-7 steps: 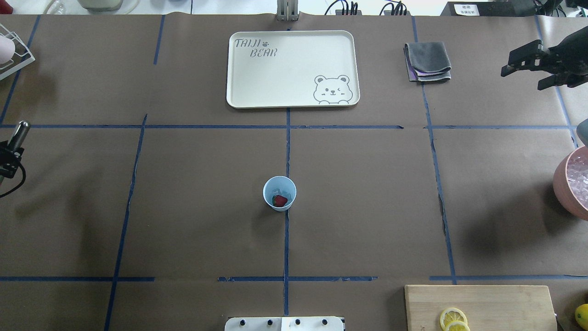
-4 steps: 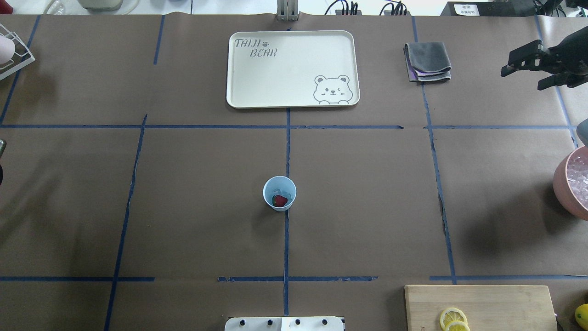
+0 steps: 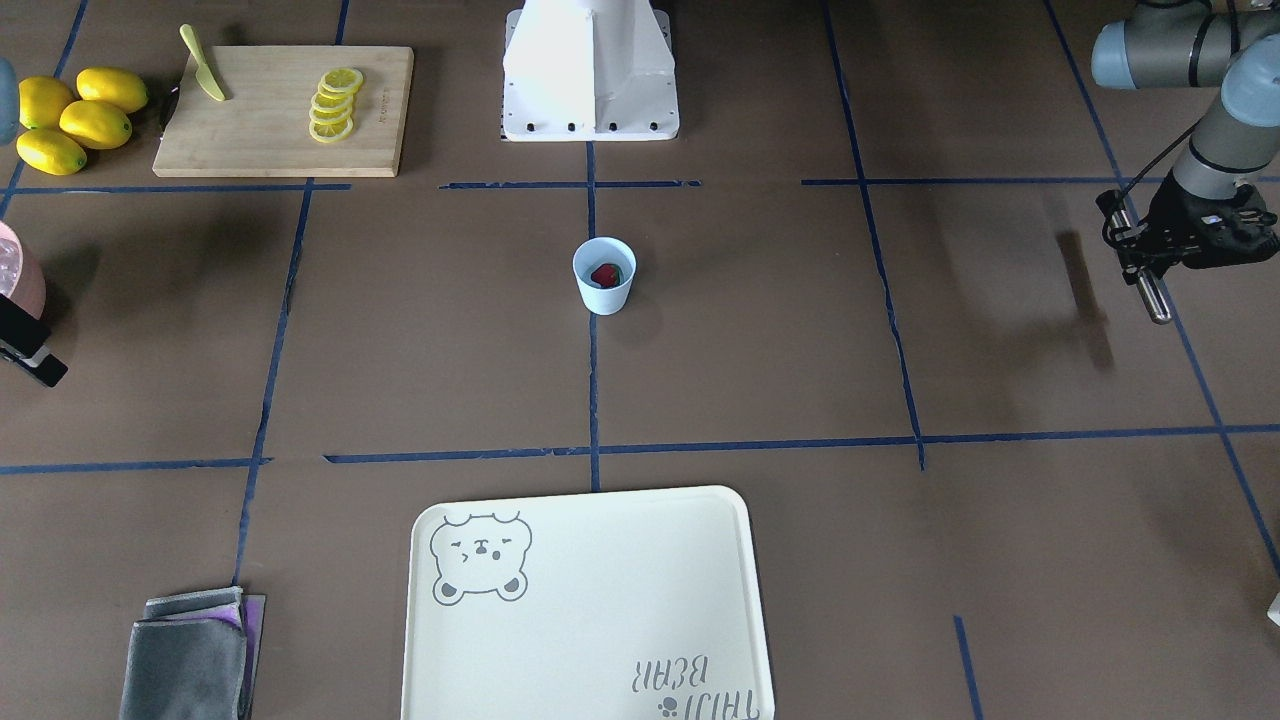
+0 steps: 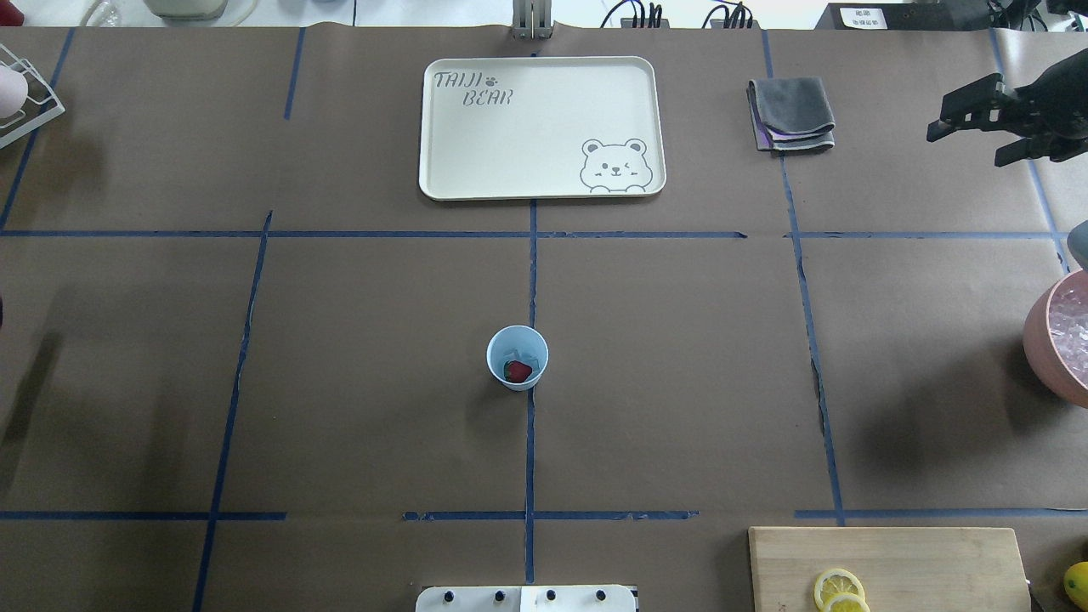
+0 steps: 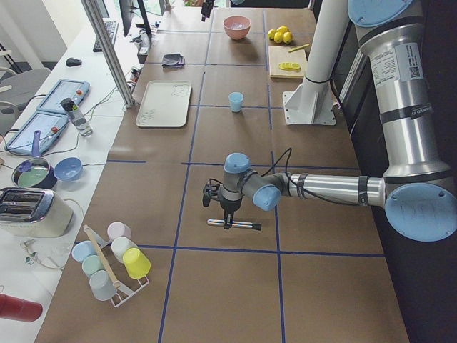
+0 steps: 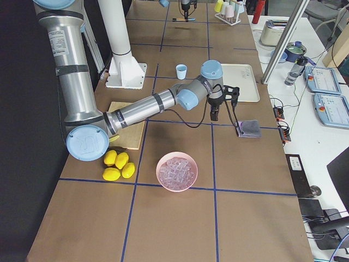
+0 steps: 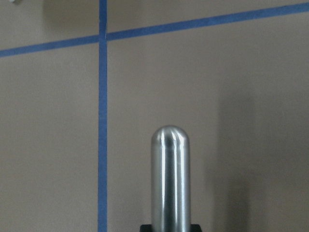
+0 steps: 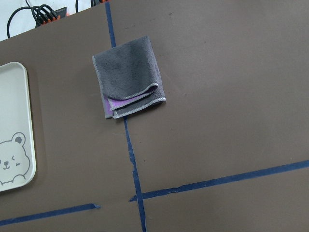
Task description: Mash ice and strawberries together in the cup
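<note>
The metal muddler rod, now held far off from the cup with the strawberry, will be set down by my left gripper on the bare brown table [image 3: 1120,290] next to the long slanted blue tape.
The pale-blue cup [image 4: 502,347] stands upright at the table's middle, also seen in the front-facing view as cup [image 3: 604,297]. Inside lie a dark-red strawberry [image 4: 518,371] and whitish ice [image 4: 515,352]. My left gripper [image 3: 1142,262] hovers far off at the table's left end, outside the overhead view. It is shut on a metal muddler rod [image 3: 1152,295], whose rounded tip [image 7: 170,164] fills the left wrist view. My right gripper [image 4: 969,132] hangs open and empty at the far right, beyond the grey cloth.
A cream bear tray [image 4: 450,170] lies behind the cup and a folded grey cloth [image 4: 790,110] to its right. A pink bowl of ice [image 4: 1041,340] sits at the right edge. The cutting board [image 4: 935,561] with lemon slices is front right. A cup rack [image 5: 107,261] stands at the left end.
My left gripper with the rod has slid left, out of the overhead view's left edge. The right gripper, cup and its contents have not moved.
</note>
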Available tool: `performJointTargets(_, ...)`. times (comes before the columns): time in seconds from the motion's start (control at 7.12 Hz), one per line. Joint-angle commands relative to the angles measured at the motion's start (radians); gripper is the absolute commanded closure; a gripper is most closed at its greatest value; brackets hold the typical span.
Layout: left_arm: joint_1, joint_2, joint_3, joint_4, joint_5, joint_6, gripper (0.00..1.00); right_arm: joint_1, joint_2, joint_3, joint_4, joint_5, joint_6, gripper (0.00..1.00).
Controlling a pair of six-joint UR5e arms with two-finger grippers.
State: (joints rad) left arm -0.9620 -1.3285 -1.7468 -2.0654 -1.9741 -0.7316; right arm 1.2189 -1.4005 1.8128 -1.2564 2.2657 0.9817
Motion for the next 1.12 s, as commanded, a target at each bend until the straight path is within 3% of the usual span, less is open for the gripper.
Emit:
performJointTargets(0.0,0.0,-0.02,0.016,0.039,-0.023,-0.003,1.0,0.001,0.0,0.0,0.0,0.0,0.0,0.0)
performJointTargets(0.98,0.003,-0.052,0.076,0.022,-0.025,0.011,0.97,0.001,-0.002,0.005,0.0,0.002,0.0,0.0)
